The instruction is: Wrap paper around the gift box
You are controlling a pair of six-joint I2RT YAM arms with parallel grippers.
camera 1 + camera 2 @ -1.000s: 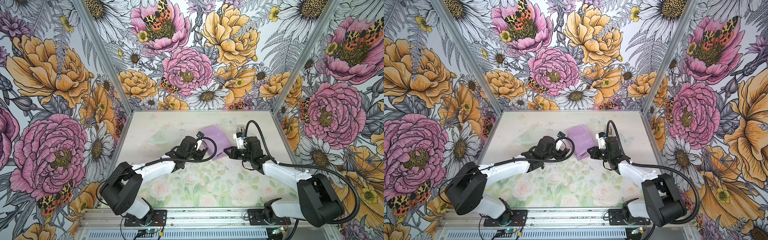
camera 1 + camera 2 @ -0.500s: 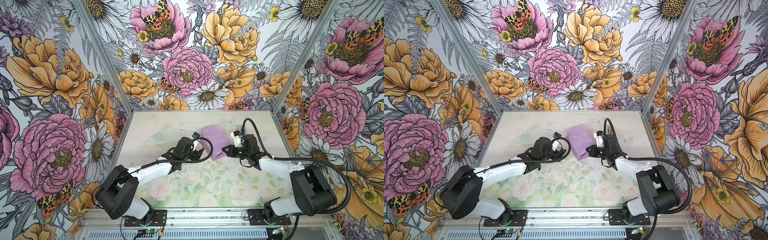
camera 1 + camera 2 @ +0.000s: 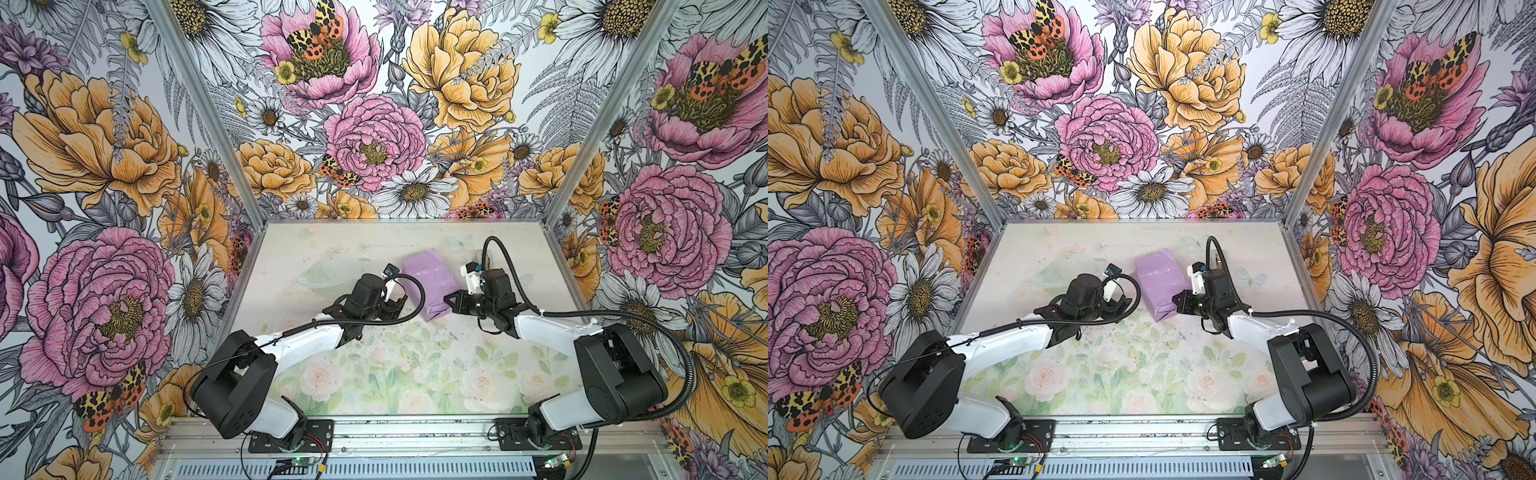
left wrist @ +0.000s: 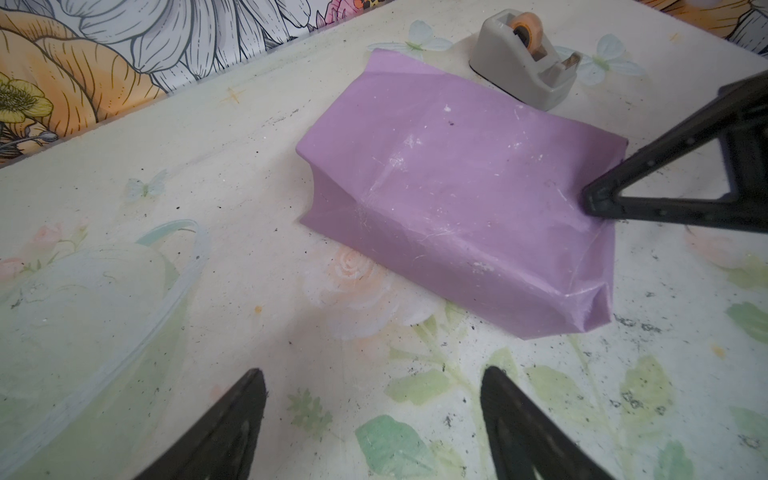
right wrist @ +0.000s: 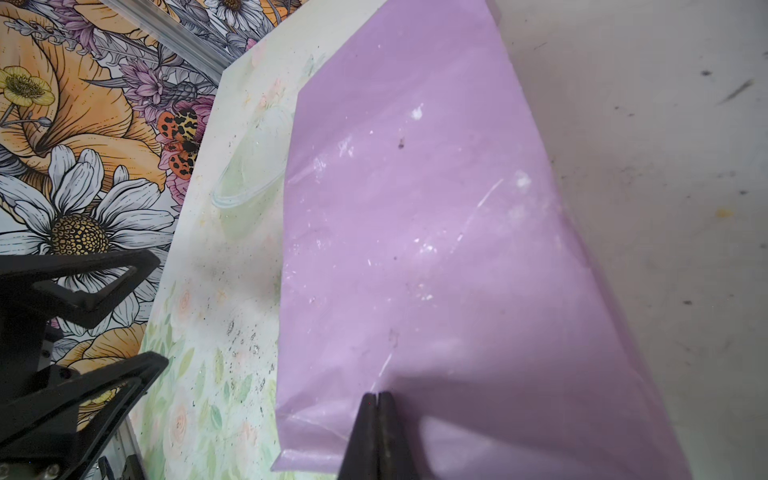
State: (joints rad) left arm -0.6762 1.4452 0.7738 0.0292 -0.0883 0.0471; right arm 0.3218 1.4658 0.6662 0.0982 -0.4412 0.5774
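I will square the parcel, which lies crooked with my right gripper at its near corner, and pinch both long sides (image 3: 450,276) before I draw it closer.
The paper (image 3: 430,282) (image 3: 1160,282) is lilac side out and folded round a block shape on the table, with creased, open-looking ends. The gift box is hidden under it. My right gripper (image 3: 446,299) (image 5: 377,395) is shut, jaws tight together. Its tip rests on the paper's (image 5: 415,249) top face near the end closest to the arms, also seen in the left wrist view (image 4: 588,199). My left gripper (image 4: 372,374) (image 3: 395,305) is open and empty, low over the table just left of the paper (image 4: 457,187) and apart from it.
A grey tape dispenser (image 4: 519,62) with an orange roll stands just behind the parcel on the far right side. Flowered walls close in the table at the back and both sides. The table (image 3: 374,374) bears a floral print.
My right gripper has slid left onto the parcel's near end and finished closing. My left gripper has drawn back slightly from the paper, still open.
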